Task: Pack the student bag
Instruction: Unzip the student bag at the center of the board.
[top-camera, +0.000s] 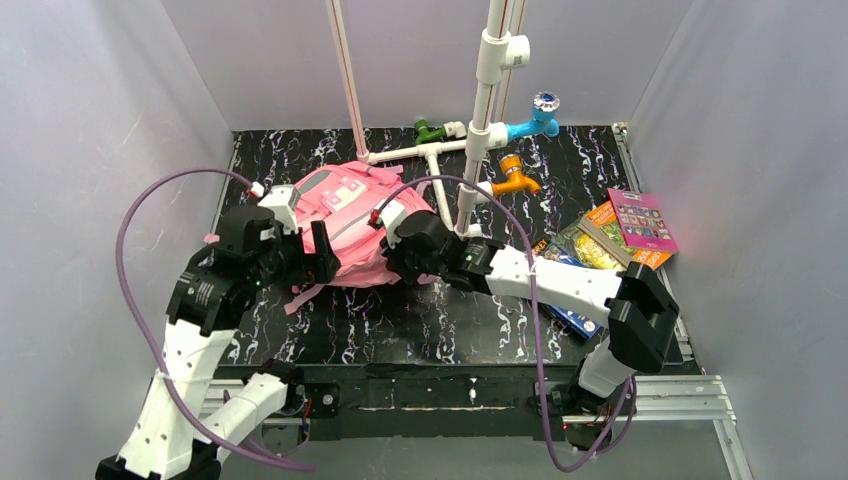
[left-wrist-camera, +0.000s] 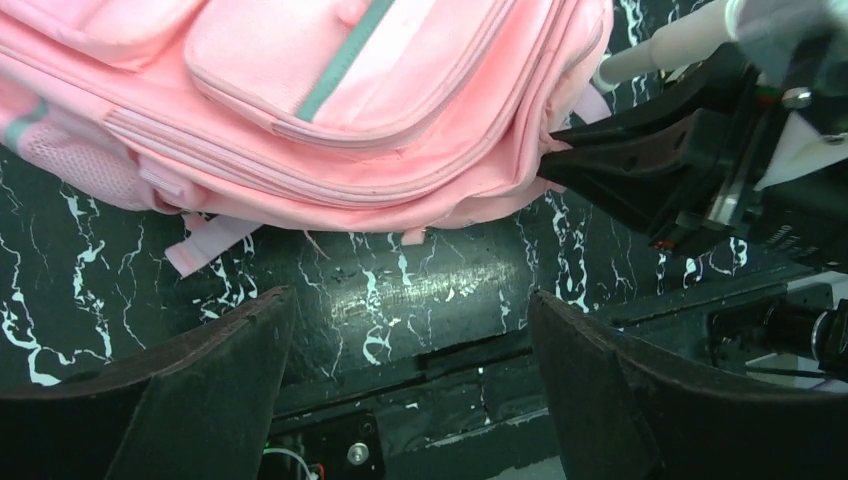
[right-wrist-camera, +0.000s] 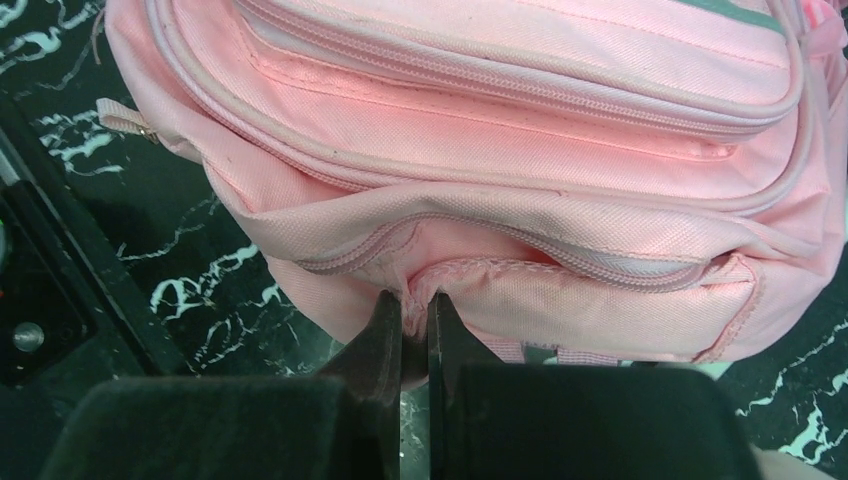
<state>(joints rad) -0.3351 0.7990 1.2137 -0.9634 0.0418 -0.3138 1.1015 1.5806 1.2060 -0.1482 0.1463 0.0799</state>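
Observation:
The open fingers of my left gripper are clear of the bag's near edge, so they should move in to pinch the bag's corner (left-wrist-camera: 505, 195) beside my right gripper.
The pink student bag (top-camera: 345, 215) lies on the black marbled table, left of centre, front pockets up. My right gripper (top-camera: 392, 258) is shut on a pinch of the bag's pink fabric at its near right edge (right-wrist-camera: 415, 290); the bag (right-wrist-camera: 520, 140) fills the right wrist view. My left gripper (top-camera: 322, 262) is open and empty at the bag's near left edge, its fingers (left-wrist-camera: 215, 370) wide apart over bare table just below the bag (left-wrist-camera: 330, 100). Books (top-camera: 610, 240) lie in a stack at the right, apart from both grippers.
A white pipe frame (top-camera: 470, 140) with green (top-camera: 430, 130), blue (top-camera: 535, 118) and orange (top-camera: 515, 180) taps stands behind the bag. Grey walls enclose the table. The table's near edge (left-wrist-camera: 430, 350) and metal rail (top-camera: 660, 395) run along the front.

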